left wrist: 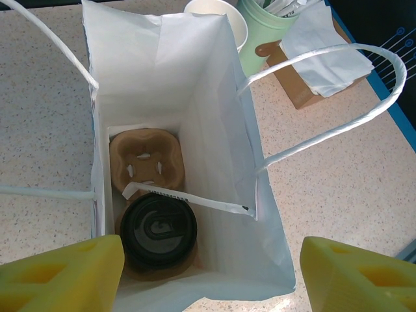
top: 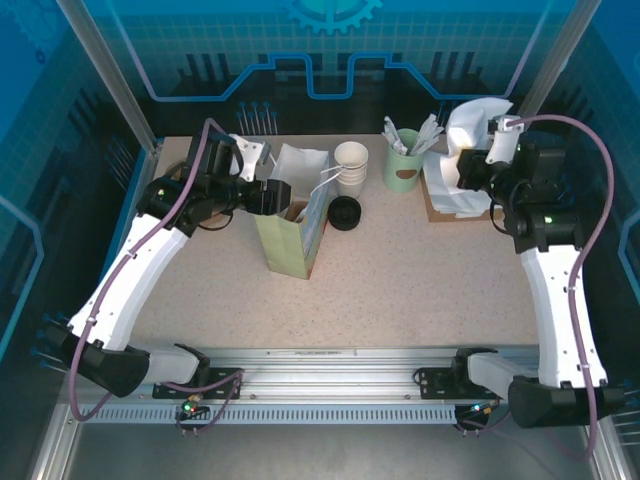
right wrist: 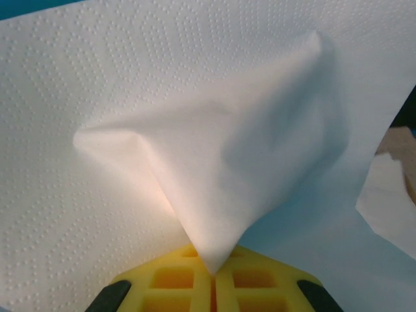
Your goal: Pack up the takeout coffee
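My right gripper will release the white napkin over the opening of the green paper bag (top: 267,184).
The takeout coffee (left wrist: 158,229), a cup with a round black lid, stands at the bottom of the open green paper bag (left wrist: 214,117). It sits in the near slot of a brown cardboard carrier (left wrist: 144,159), and a wrapped straw (left wrist: 188,198) lies across its far edge. My left gripper (left wrist: 211,286) hovers open over the bag's mouth, one yellow finger (left wrist: 62,276) on each side and nothing between them. From above, the left gripper (top: 285,200) is over the bag (top: 295,240). My right gripper (right wrist: 211,270) is shut on a white napkin (right wrist: 214,162), held up at the back right (top: 475,120).
A stack of white cups (top: 350,165) and a loose black lid (top: 345,212) stand right of the bag. A green holder (top: 402,168) with packets is to the right of them. A brown board with napkins (top: 435,205) lies at the back right. The bag's handles (left wrist: 338,123) arch outward.
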{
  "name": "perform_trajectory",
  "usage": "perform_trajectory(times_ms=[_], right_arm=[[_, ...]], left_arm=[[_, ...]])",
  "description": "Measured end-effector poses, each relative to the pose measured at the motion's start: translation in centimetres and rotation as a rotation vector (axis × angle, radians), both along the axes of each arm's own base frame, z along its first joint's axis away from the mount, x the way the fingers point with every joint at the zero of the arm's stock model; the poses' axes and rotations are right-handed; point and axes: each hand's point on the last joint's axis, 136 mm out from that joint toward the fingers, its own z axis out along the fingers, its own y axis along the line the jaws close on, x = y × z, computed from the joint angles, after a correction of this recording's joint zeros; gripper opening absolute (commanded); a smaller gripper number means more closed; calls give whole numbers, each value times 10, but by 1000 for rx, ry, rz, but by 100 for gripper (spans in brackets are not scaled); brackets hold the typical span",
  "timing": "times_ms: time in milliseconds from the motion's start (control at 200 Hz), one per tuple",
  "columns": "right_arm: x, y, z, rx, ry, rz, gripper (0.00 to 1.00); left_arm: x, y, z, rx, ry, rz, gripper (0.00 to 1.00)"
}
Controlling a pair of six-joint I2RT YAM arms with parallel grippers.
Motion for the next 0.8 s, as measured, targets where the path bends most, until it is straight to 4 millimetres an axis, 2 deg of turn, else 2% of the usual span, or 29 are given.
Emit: perform_trajectory(times_ms=[95, 245, 410, 500, 600, 695, 800], right_arm=[[-13, 36, 25, 0, -60, 114, 8], [-42, 111, 58, 2, -138, 368, 8], [-64, 188, 75, -10, -175, 607, 9], [-66, 226, 73, -23, -163, 699, 9], [-59, 262, 61, -30, -128, 768, 9], [-48, 292, 43, -23, -75, 820, 9], [-33, 315, 19, -4, -5, 842, 9]], left_arm=[[1, 4, 1, -3, -3, 10, 73], [-1, 22, 5, -13, -15, 59, 73], [-5, 40, 19, -42, -55, 117, 73], [-10, 48, 23, -46, -74, 141, 73], [-13, 56, 24, -36, -92, 168, 73], [-14, 63, 23, -18, -101, 200, 73], [-14, 72, 19, 4, -103, 233, 73]])
